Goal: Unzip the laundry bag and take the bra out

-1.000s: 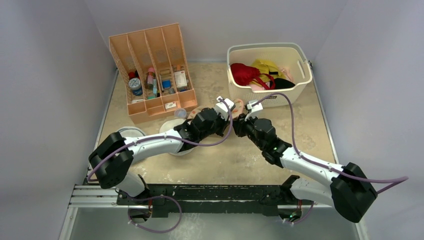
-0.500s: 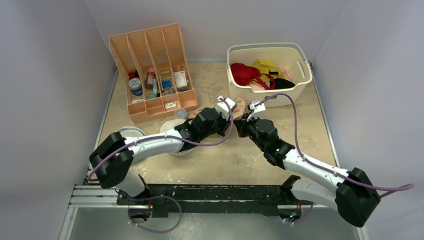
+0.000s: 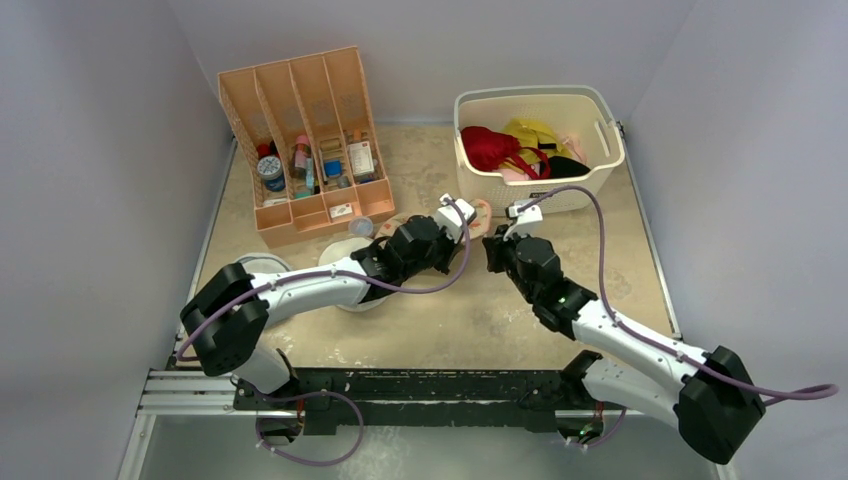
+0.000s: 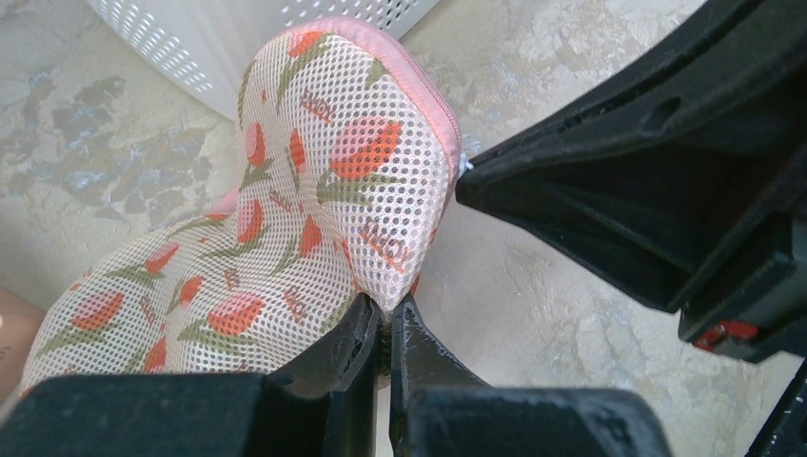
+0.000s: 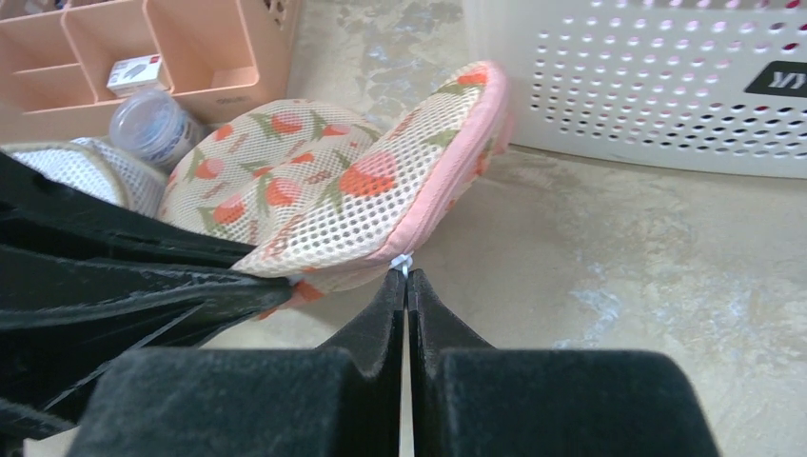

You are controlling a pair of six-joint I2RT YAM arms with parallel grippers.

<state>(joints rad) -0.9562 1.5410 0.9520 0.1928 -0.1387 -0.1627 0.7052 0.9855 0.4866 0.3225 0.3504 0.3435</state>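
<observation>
A loose fold of mesh away from the zip is in my left gripper, so it should open and take the pink rim (image 4: 448,145) by the zip pull before my right gripper pulls.
The laundry bag (image 4: 314,190), cream mesh with red-orange flowers and a pink zip rim, is lifted on edge in front of the basket; it also shows in the right wrist view (image 5: 343,181) and partly from above (image 3: 479,211). My left gripper (image 4: 385,319) is shut on a fold of its mesh at the lower edge, seen from above (image 3: 465,232). My right gripper (image 5: 406,273) is shut on the small white zip pull (image 5: 401,262) at the pink rim, just right of the left gripper (image 3: 490,247). The bra is hidden.
A white basket (image 3: 590,178) holding red, yellow and dark garments stands right behind the bag. A peach organiser (image 3: 350,205) with bottles is at the back left. Round white mesh bags (image 3: 340,250) and a small jar (image 5: 152,124) lie left of the bag.
My right gripper has moved a little to the right, away from the left gripper, with the zip pull in it. The left gripper has kept its hold on the bag.
</observation>
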